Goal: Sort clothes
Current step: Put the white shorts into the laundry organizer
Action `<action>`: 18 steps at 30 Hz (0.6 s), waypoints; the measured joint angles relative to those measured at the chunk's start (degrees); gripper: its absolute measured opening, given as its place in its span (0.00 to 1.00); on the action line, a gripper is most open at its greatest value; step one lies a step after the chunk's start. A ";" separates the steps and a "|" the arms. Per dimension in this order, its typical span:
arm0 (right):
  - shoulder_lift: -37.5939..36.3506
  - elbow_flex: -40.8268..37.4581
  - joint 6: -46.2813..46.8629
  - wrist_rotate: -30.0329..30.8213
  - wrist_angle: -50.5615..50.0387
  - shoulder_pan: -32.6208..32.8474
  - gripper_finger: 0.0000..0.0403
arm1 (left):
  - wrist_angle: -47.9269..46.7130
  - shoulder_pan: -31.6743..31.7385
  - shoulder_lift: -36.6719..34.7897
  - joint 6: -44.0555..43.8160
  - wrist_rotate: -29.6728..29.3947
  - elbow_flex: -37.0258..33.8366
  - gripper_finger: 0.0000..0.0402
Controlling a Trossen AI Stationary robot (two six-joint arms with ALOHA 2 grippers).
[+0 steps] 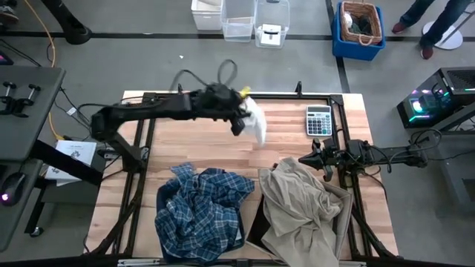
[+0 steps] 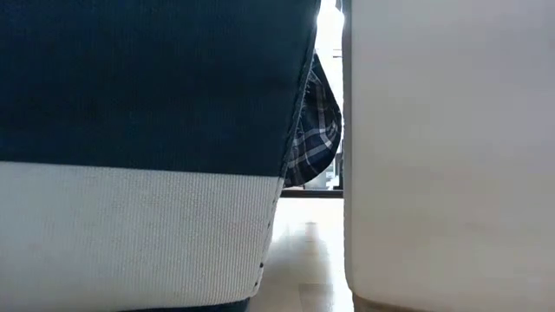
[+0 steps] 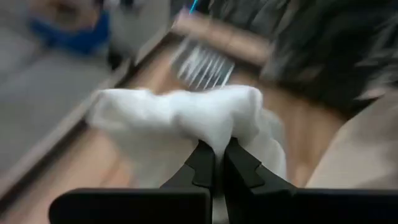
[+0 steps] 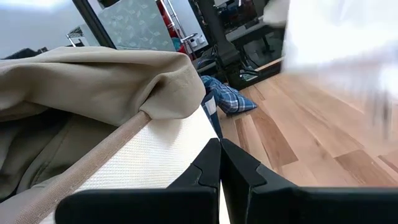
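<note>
The robot's left gripper should release the small white piece on the tan garment's side (image 1: 285, 218) nearest the dark blue bin.
My left gripper (image 1: 243, 121) is over the table's far middle, shut on a small white piece (image 1: 257, 123), which also shows in the left wrist view (image 3: 180, 115). My right gripper (image 1: 306, 160) is shut and empty at the table's right, beside the tan garment (image 1: 297, 204). The tan garment lies heaped in a light bin and drapes over its rim (image 4: 93, 81). The blue-and-white plaid shirt (image 1: 202, 208) lies heaped in the dark blue bin, and part of it hangs over the bin's edge (image 2: 314, 130). The dark grey garment and the white shirt are out of view. My left gripper pinches a bunched part of the small white piece (image 3: 214, 134) between its two fingers (image 3: 200, 163). One layer or several, I cannot tell. The piece bulges around the fingertips and hangs beside the gripper, toward the table's right (image 1: 260, 137).
A calculator (image 1: 319, 120) lies at the table's far right. The dark blue bin (image 2: 147, 87) and the light bin (image 2: 451, 147) stand side by side at the near edge, a narrow gap between them. Bare wood (image 1: 200, 144) lies between the bins and the far edge.
</note>
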 joint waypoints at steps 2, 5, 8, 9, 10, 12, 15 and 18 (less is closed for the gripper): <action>-0.02 -0.02 0.01 0.00 0.00 -0.01 0.00 | 4.24 -1.74 -4.01 2.02 0.61 -0.36 0.00; 0.00 0.00 0.01 0.00 0.00 -0.01 0.00 | 11.42 -6.25 -9.05 2.23 1.28 -0.40 0.00; 0.00 0.00 0.01 0.00 0.00 0.00 0.00 | 17.87 -12.31 -11.95 2.62 1.36 0.01 0.00; 0.00 -0.01 0.00 0.00 0.00 0.01 0.00 | 20.03 -14.61 -12.11 3.21 2.01 0.00 0.00; 0.00 -0.01 0.01 0.00 0.00 -0.01 0.00 | 22.40 -16.94 -11.91 4.00 2.68 -0.01 0.00; 0.00 -0.01 0.01 0.00 0.00 -0.01 0.00 | 25.82 -21.54 -10.26 5.52 2.88 -0.23 0.00; 0.00 -0.02 0.01 0.00 0.00 -0.01 0.00 | 31.77 -26.16 -6.77 6.24 2.14 -0.27 0.00; 0.00 0.00 0.01 0.00 0.00 -0.01 0.00 | 39.26 -28.41 -1.28 4.42 1.29 0.03 0.00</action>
